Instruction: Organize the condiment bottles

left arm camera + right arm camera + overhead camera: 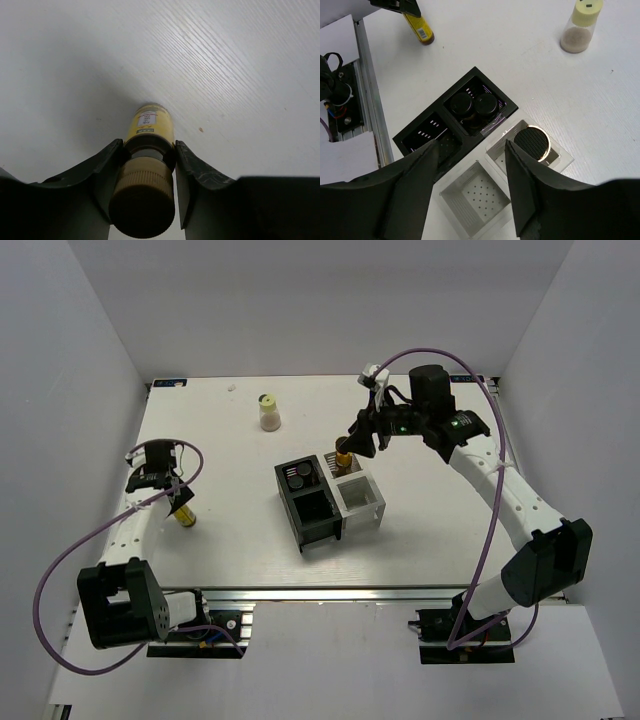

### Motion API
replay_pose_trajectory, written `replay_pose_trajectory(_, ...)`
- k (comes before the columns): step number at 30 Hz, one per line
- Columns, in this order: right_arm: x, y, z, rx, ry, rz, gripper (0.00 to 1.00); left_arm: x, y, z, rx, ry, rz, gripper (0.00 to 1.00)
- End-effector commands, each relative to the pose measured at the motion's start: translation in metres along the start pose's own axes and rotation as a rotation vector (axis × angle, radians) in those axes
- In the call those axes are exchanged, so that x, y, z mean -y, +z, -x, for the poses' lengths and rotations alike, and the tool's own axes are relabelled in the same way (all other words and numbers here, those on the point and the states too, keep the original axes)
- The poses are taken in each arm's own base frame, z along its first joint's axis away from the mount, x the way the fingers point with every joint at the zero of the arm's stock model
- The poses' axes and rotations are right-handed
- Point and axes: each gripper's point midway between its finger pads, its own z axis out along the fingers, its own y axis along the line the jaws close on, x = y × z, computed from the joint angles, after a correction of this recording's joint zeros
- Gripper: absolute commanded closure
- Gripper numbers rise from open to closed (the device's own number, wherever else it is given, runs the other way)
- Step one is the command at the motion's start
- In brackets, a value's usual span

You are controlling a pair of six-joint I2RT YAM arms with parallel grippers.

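The amber-yellow bottle will go down into the empty near cell of the black organizer (311, 510), where I should set it with my left gripper.
My left gripper (170, 495) (149, 156) is shut on the neck of an amber-yellow bottle (184, 513) (149, 122), which tilts with its base at the table at the left. Two dark bottles with black caps (300, 476) (472, 105) stand in the far cell of the black organizer (316, 515) (420, 132). Another black-capped bottle (344, 457) (532, 144) stands in the far cell of the white organizer (362, 500) (480, 192). My right gripper (358, 443) (470, 185) is open and empty above it. The cream-white bottle (268, 412) (577, 27) stands alone at the back.
The two organizers sit side by side mid-table; each has an empty near cell. An aluminium rail (330, 592) (367, 100) runs along the near edge. White walls close in the left, right and back. Purple cables loop from both arms.
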Motion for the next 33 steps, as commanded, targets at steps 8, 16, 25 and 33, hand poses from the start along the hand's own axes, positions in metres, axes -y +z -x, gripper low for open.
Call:
replay_pose_trajectory(8,0.003,-0.014,0.026,0.061,-0.04,-0.023,0.97,0.096,-0.136,0.04,0.096,0.095,-0.661,1.0)
replay_pose_trajectory(16,0.017,-0.022,0.029,0.067,-0.015,-0.073,1.0,0.153,-0.234,0.011,0.048,0.304,-1.031,1.0)
replay_pose_trajectory(25,0.044,-0.045,0.032,0.084,0.023,-0.17,1.0,0.211,-0.302,-0.056,-0.054,0.59,-1.181,1.0)
replay_pose_trajectory(33,0.053,-0.058,0.023,0.086,0.047,-0.209,1.0,0.226,-0.282,-0.091,-0.107,0.704,-1.113,1.0)
